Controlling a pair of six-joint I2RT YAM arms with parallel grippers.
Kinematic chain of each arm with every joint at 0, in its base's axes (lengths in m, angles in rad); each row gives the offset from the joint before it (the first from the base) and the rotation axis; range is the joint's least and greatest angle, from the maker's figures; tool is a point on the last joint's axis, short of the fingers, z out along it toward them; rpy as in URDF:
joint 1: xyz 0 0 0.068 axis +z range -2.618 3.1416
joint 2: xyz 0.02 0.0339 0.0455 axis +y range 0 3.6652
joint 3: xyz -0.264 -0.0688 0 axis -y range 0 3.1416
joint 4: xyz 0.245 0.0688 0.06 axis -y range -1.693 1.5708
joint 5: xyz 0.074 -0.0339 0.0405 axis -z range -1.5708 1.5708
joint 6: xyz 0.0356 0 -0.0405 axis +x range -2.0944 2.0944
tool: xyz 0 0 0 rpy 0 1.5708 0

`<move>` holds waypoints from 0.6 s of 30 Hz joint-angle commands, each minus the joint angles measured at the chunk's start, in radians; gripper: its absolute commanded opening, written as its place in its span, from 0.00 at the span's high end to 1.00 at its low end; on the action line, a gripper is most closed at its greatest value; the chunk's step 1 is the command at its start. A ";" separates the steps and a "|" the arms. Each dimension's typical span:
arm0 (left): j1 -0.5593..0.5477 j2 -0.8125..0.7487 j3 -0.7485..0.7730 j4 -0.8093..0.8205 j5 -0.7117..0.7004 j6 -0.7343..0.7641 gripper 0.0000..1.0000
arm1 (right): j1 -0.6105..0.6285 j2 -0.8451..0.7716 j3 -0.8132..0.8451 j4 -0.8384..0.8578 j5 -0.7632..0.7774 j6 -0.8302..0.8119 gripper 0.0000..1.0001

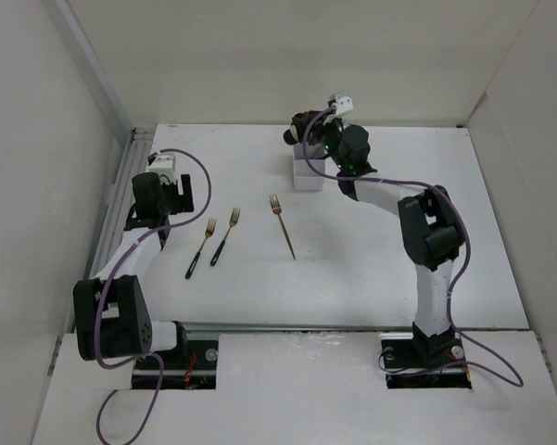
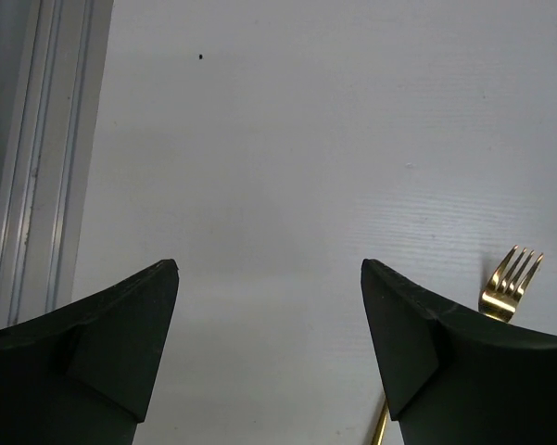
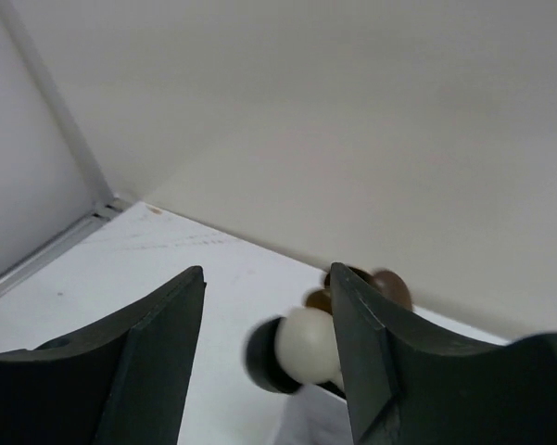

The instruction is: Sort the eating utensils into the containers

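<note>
The left gripper will grip the dark handle's upper end (image 1: 198, 256), just below the gold neck, on the gold-headed fork nearer the metal rail.
The white organizer (image 1: 308, 173) stands at the back middle of the table with several spoons upright in it (image 1: 300, 123). In the right wrist view a pale spoon bowl (image 3: 306, 345), a black spoon bowl (image 3: 259, 357) and brown spoon bowls (image 3: 389, 286) rise from the organizer (image 3: 313, 422). My right gripper (image 1: 319, 139) (image 3: 267, 272) is open just beside these spoon heads. A copper fork (image 1: 282, 225) lies mid-table. Two gold-headed forks with dark handles (image 1: 201, 248) (image 1: 225, 236) lie at the left. My left gripper (image 1: 162, 197) (image 2: 269, 269) is open and empty, left of a gold fork head (image 2: 512, 283).
A metal rail (image 1: 120, 185) (image 2: 28, 167) runs along the table's left edge beside my left arm. White walls enclose the table at the back and sides. The back wall (image 3: 352, 111) is close behind the organizer.
</note>
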 commanded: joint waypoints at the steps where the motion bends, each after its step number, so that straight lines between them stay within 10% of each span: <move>1: 0.004 -0.067 -0.007 -0.068 0.019 0.111 0.23 | 0.066 -0.143 0.013 -0.066 -0.010 -0.121 0.38; 9: 0.004 -0.110 -0.070 -0.274 0.104 0.231 0.24 | 0.196 -0.333 -0.131 -0.639 0.034 -0.212 0.25; 18: -0.071 -0.110 -0.101 -0.407 0.180 0.409 0.21 | 0.325 -0.375 -0.235 -0.898 0.183 -0.129 0.26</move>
